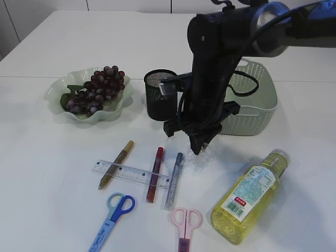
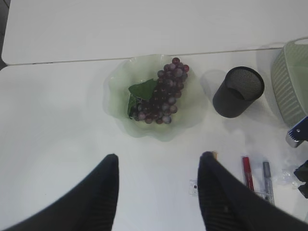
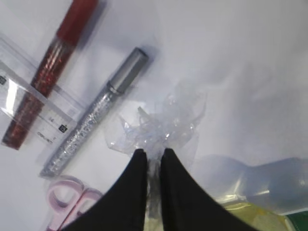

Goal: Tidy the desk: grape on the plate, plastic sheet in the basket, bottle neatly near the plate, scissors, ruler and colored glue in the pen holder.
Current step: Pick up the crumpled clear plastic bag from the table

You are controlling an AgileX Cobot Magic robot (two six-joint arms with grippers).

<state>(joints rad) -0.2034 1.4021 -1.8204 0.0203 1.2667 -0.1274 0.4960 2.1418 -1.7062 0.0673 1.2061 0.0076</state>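
Observation:
My right gripper has the plastic sheet. It will let go of it from above the green basket, so that it drops onto the basket's bottom (image 1: 238, 104) near the basket's front side.
My right gripper (image 3: 150, 154) is shut on the crumpled clear plastic sheet (image 3: 161, 126), low over the table; in the exterior view the gripper (image 1: 198, 148) is just in front of the green basket (image 1: 251, 107). My left gripper (image 2: 158, 161) is open and empty, high above the table below the plate. The grape bunch (image 1: 97, 89) lies on the green plate (image 1: 58, 92). The black mesh pen holder (image 1: 159, 94) is upright. The clear ruler (image 1: 131, 174), gold (image 1: 116, 163), red (image 1: 155, 174) and silver (image 1: 174, 178) glue pens, blue scissors (image 1: 113, 215), pink scissors (image 1: 185, 224) and yellow bottle (image 1: 252, 195) lie at the front.
The bottle lies on its side at the front right, close to the gripped sheet. The basket stands right of the pen holder. A table seam runs across behind the plate.

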